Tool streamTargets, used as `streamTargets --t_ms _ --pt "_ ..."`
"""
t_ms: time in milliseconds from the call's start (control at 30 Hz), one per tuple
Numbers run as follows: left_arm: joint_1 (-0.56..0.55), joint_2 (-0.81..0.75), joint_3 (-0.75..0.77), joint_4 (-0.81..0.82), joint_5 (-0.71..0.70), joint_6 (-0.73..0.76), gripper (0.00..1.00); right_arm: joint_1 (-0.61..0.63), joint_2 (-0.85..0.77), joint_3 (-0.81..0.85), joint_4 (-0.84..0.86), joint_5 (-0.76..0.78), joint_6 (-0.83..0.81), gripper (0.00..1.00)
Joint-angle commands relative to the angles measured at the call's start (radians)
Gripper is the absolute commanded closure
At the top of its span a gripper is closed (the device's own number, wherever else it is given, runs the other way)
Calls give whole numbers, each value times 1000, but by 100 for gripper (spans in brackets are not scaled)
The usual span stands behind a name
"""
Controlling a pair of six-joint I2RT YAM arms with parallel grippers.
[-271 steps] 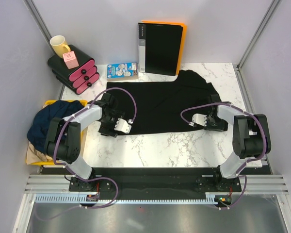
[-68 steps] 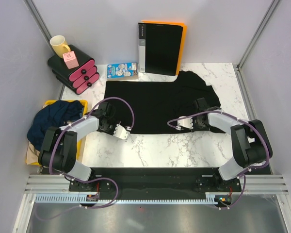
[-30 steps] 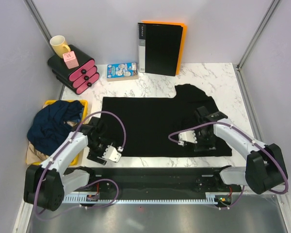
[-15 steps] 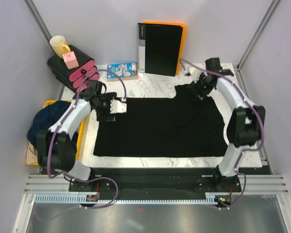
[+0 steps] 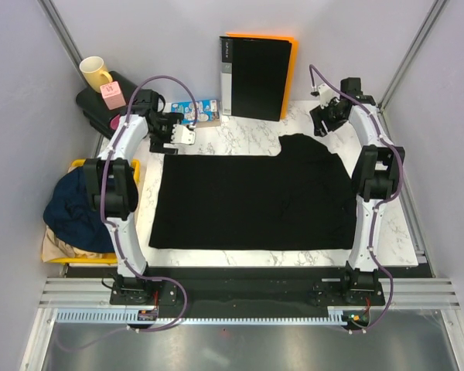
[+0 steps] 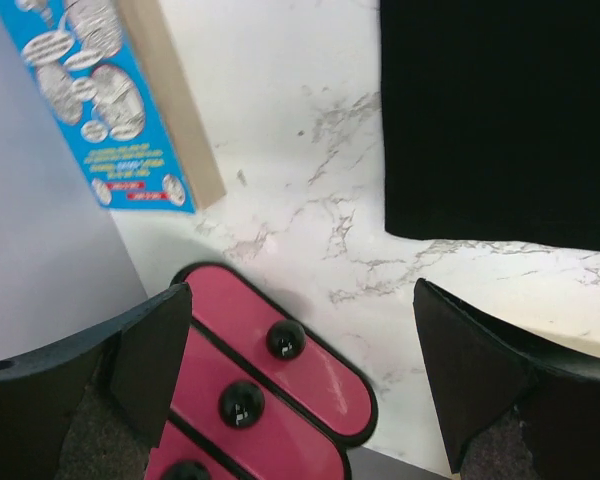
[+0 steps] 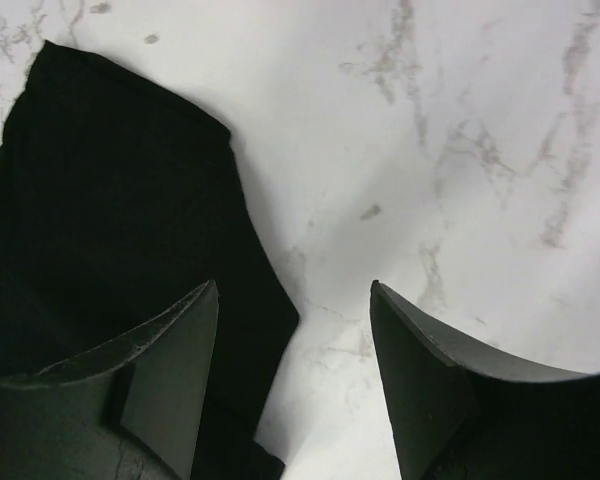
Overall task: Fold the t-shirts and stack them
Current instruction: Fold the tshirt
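I should move my left gripper next to the black t-shirt's back corner (image 5: 168, 158) (image 6: 393, 226), the one closest to the pink drawer unit, and close it there.
The black t-shirt (image 5: 251, 199) lies spread flat on the marble table, its far right part bunched near the back. Its corner shows in the left wrist view (image 6: 500, 110) and its edge in the right wrist view (image 7: 120, 210). The dark navy t-shirt (image 5: 81, 202) lies piled on a tan one (image 5: 56, 246) in the yellow tray at the left. My left gripper (image 5: 164, 133) is open and empty above the table's back left corner (image 6: 300, 370). My right gripper (image 5: 322, 122) is open and empty above the back right, beside the shirt's edge (image 7: 295, 370).
A black binder with an orange back (image 5: 257, 76) stands against the back wall. A blue booklet (image 5: 196, 113) lies at the back. A black and pink drawer unit (image 5: 112, 108) with a yellow mug (image 5: 95, 72) and pink block stands at the back left, beside my left gripper (image 6: 270, 380).
Both grippers dragged the black shirt toward the near edge, let go of it, then moved to the table's back corners. The shirt now lies spread flat.
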Motion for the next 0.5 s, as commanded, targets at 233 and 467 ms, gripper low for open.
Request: streamTargets --t_ms 233,467 --pt "-48 136 83 -278 -49 234 3 12 67 66 -10 -181 70 31" --pt "-61 181 83 -295 -81 233 4 15 138 92 -8 -185 67 32"
